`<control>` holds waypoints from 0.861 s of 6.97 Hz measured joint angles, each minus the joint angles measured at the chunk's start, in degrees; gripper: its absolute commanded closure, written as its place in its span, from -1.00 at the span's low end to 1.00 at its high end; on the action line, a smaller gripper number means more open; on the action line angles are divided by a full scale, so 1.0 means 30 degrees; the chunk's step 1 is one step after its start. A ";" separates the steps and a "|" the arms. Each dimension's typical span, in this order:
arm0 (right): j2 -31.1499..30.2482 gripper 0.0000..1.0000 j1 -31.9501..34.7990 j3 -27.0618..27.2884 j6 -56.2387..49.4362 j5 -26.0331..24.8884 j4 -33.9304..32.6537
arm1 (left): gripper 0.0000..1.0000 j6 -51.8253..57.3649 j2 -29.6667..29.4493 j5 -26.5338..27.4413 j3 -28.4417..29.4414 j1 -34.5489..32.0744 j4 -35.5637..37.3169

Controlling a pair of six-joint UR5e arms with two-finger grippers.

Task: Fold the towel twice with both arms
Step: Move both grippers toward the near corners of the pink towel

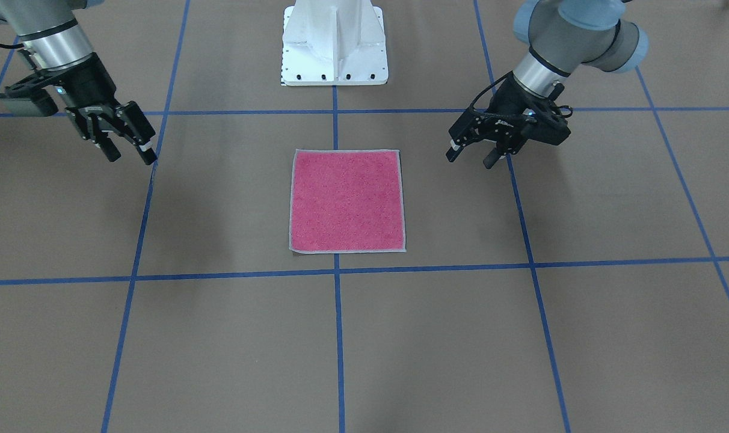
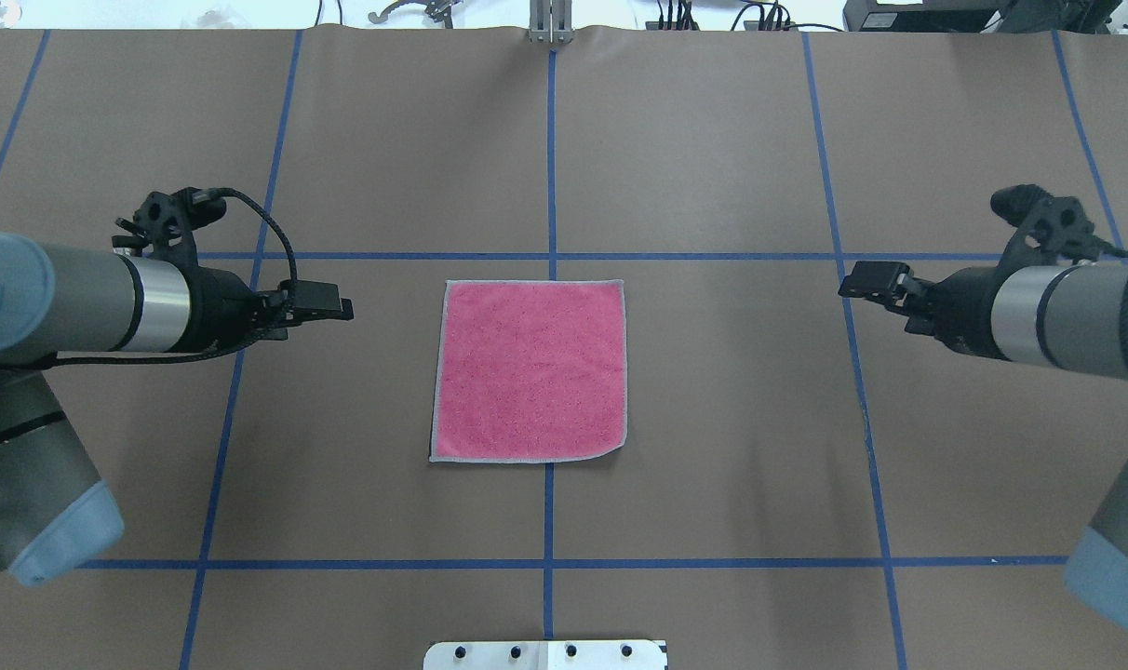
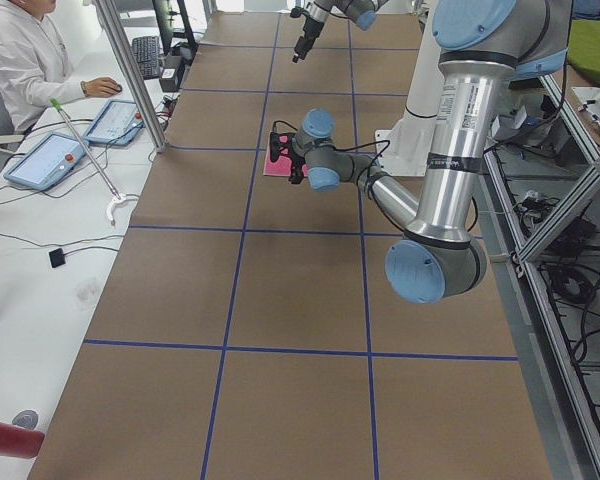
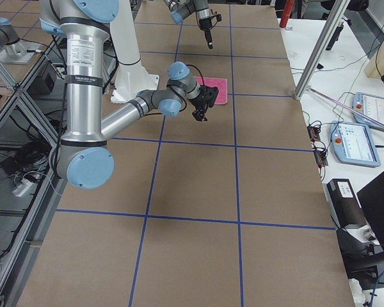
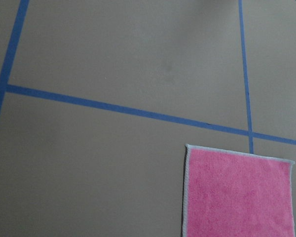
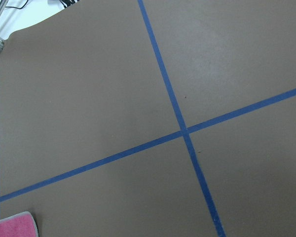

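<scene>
The pink towel is next for my right gripper, which should move to it and grip the towel's pedestal-side corner [image 1: 296,151] [image 6: 29,214], the one closest to my right gripper.
The towel [image 1: 346,200] lies flat and unfolded at the table's middle, pink face up, with light grey edging; it also shows in the overhead view [image 2: 530,370]. My left gripper [image 1: 471,158] hovers open and empty beside the towel's left side, apart from it [image 2: 336,304]. My right gripper [image 1: 130,155] hovers open and empty, farther from the towel on its right side [image 2: 857,282]. The left wrist view shows a towel corner [image 5: 237,195]; the right wrist view shows only a small corner [image 6: 12,226].
The white bolted pedestal [image 1: 334,45] stands at the robot's side of the table. Blue tape lines [image 2: 550,256] grid the brown table cover. An operator [image 3: 20,60] sits at a side desk with tablets [image 3: 50,160], off the table.
</scene>
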 measured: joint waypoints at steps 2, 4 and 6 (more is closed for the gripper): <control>0.0953 -0.90 -0.2953 -0.0215 0.3749 -0.2711 -0.0185 | -1.00 -0.1222 -0.0608 0.1624 0.0046 0.1930 0.0106; 0.3977 -0.90 -0.5026 -0.1807 0.6679 -0.4712 -0.1943 | -1.00 -0.1531 -0.0790 0.2208 0.0104 0.2795 0.0135; 0.6924 -0.75 -0.6529 -0.3328 0.8462 -0.6044 -0.4306 | -1.00 -0.1570 -0.0877 0.2374 0.0137 0.2988 0.0138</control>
